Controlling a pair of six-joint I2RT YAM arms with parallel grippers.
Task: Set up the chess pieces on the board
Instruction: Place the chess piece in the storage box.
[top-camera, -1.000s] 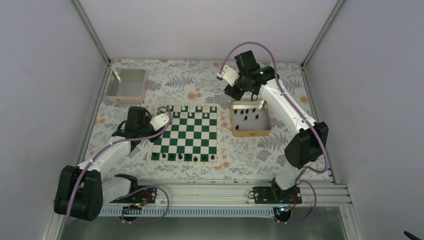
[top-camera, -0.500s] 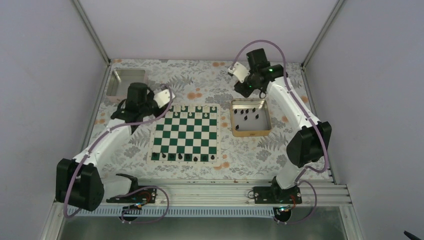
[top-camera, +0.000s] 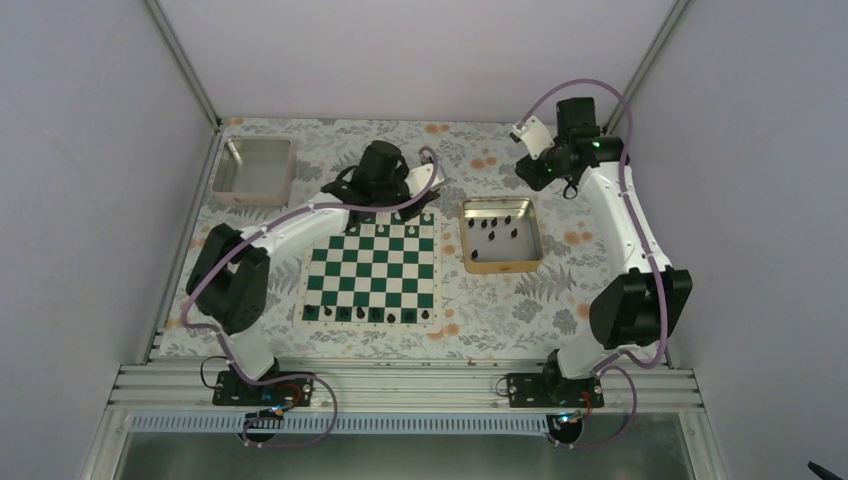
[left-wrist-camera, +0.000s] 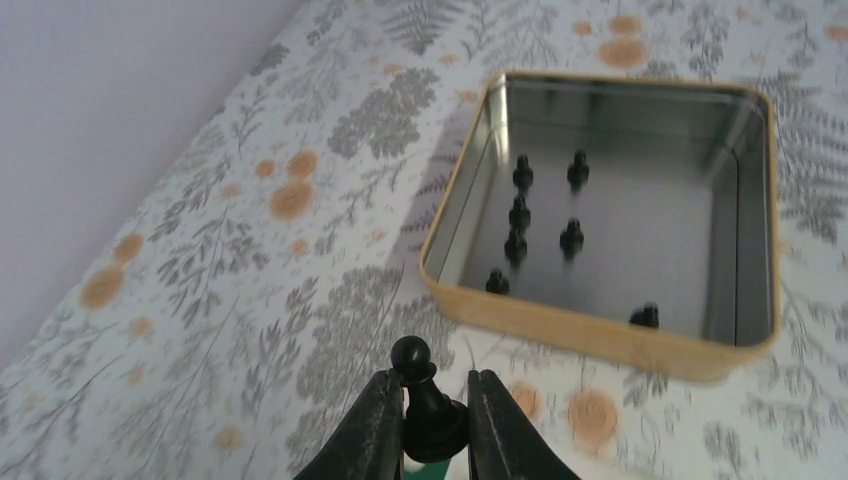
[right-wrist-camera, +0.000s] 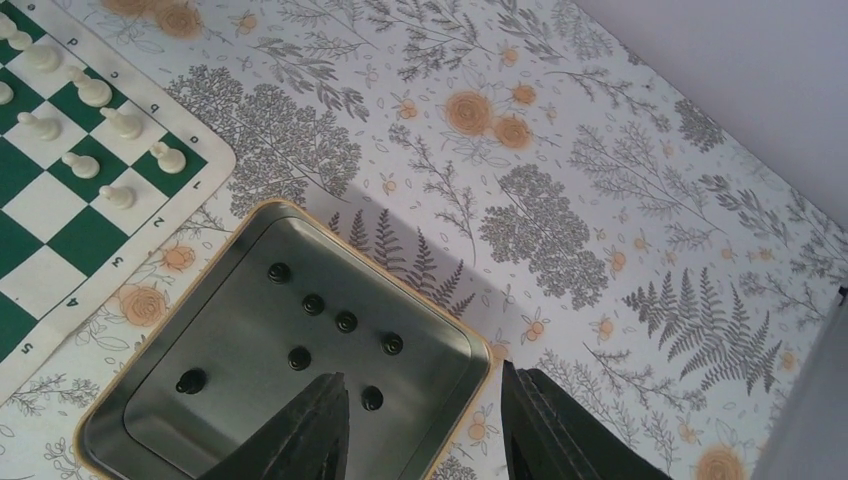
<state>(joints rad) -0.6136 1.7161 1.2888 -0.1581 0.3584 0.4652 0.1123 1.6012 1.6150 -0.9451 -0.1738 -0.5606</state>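
Note:
The robot's left gripper should release the black pawn, now held over the board, close beside the black piece (top-camera: 497, 240) (left-wrist-camera: 588, 230) nearest the middle of the gold-rimmed tray.
A black pawn (left-wrist-camera: 430, 398) is pinched between the fingers of my left gripper (left-wrist-camera: 432, 405), which is shut on it. A sliver of green square shows just beneath the pawn. In the top view the left arm (top-camera: 383, 170) reaches over the far edge of the board (top-camera: 372, 268). Several black pieces (top-camera: 375, 314) stand along the board's near row. More black pieces (right-wrist-camera: 346, 322) sit in the gold-rimmed tray (right-wrist-camera: 478, 352). My right gripper (right-wrist-camera: 425, 425) hangs open above that tray's far right corner, holding nothing.
White pieces (right-wrist-camera: 95, 92) line the board's far rows. The gold-rimmed tray (top-camera: 470, 250) lies right of the board. A pale square tray (top-camera: 288, 175) sits at the far left. Grey walls close in behind and at both sides of the floral tabletop.
The left arm has swung from the board's left side across to its far right corner. The right arm has drawn back to the right, away from above the gold-rimmed tray.

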